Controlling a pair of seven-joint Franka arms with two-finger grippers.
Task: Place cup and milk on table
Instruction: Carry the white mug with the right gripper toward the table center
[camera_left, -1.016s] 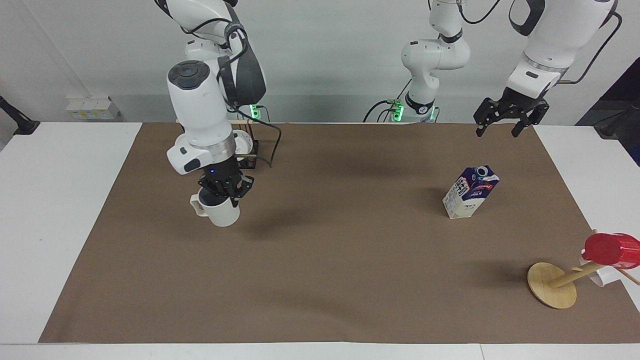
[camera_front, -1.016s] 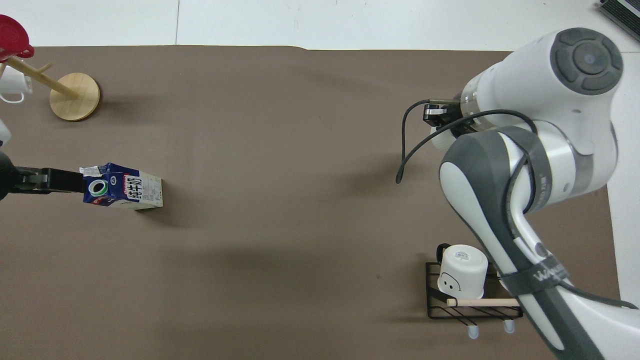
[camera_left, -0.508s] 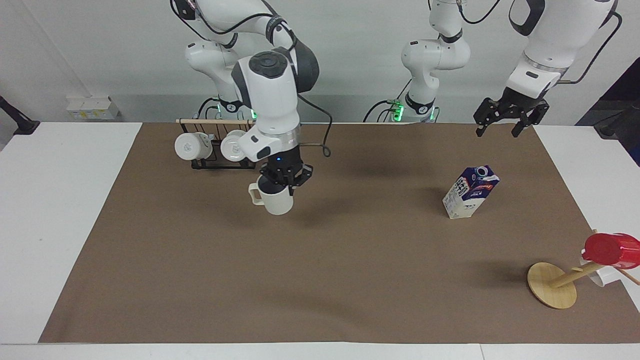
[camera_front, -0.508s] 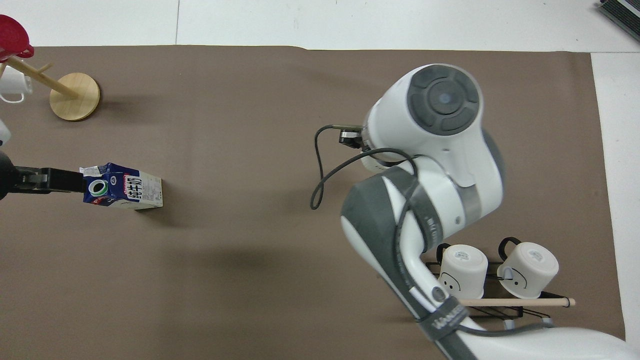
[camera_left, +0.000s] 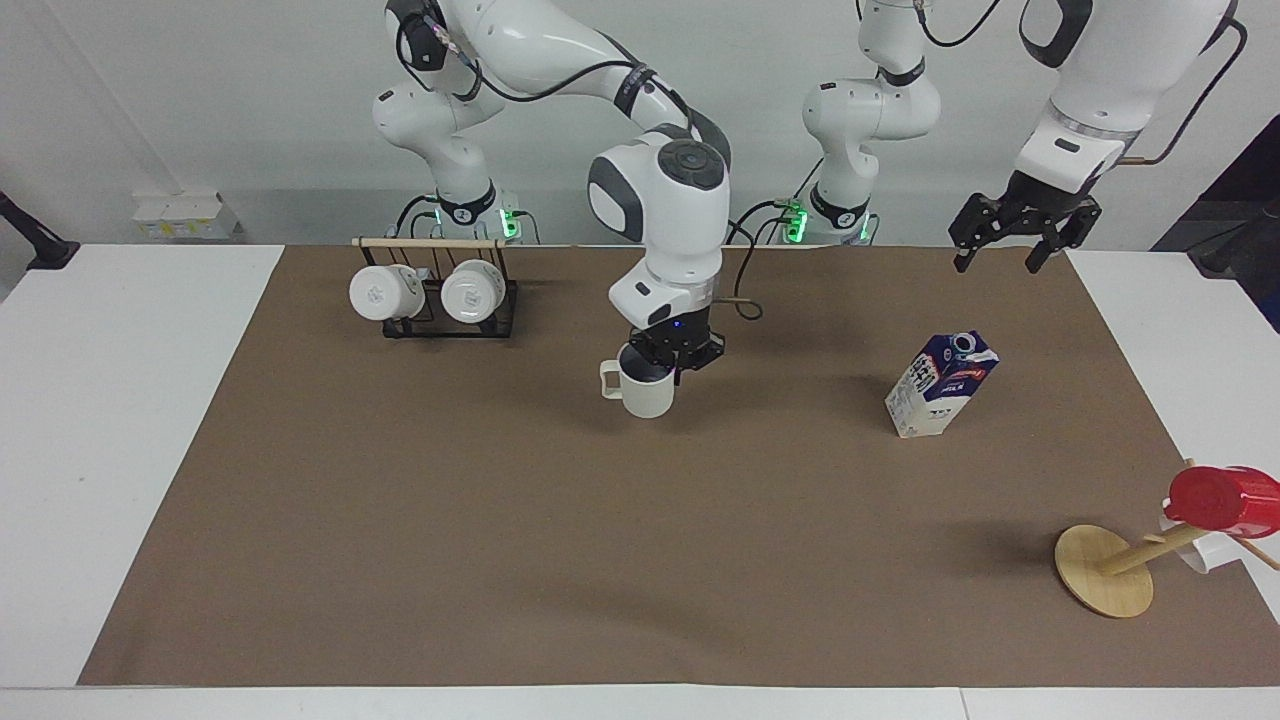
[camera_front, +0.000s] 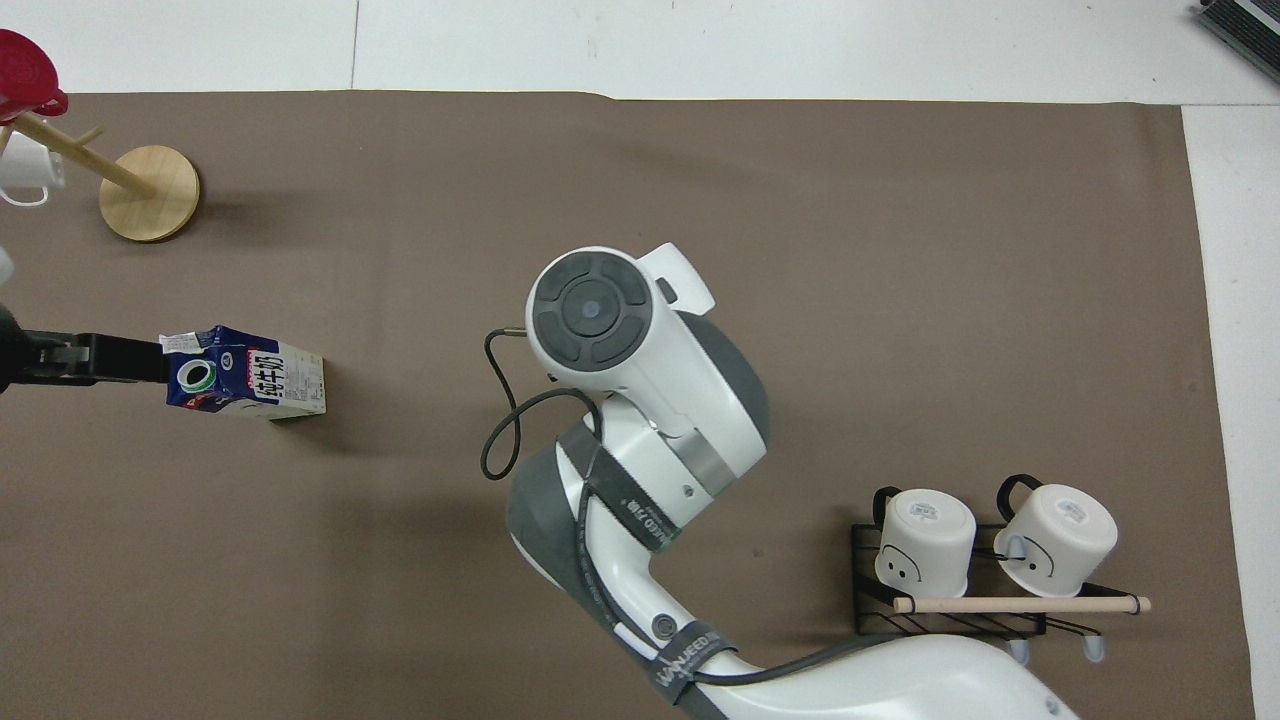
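Observation:
The blue top (camera_front: 220, 359) of the milk, beside the green-ringed cap, is the next place for my left gripper to go down to and close.
The off-white cup (camera_left: 645, 392) with a grey-blue inside is upright, low over or on the brown paper of the table (camera_left: 640, 560), near the middle. My right gripper (camera_left: 672, 358) is shut on its rim, on the side away from the handle. In the overhead view the right arm hides the cup. The milk (camera_left: 940, 385) (camera_front: 250, 375) stands upright on the paper toward the left arm's end. My left gripper (camera_left: 995, 262) (camera_front: 120, 360) is open and empty, raised well above the paper, apart from the milk.
A black wire rack (camera_left: 430, 300) (camera_front: 950, 600) with two glossy white mugs stands near the robots at the right arm's end. An upright wooden mug tree (camera_left: 1100, 570) (camera_front: 150, 190) with a red cup (camera_left: 1220, 497) and a white mug (camera_front: 25, 170) stands at the left arm's end.
My right gripper has carried the cup from the right arm's end toward the middle of the table and lowered it. The left arm and the milk have not moved.

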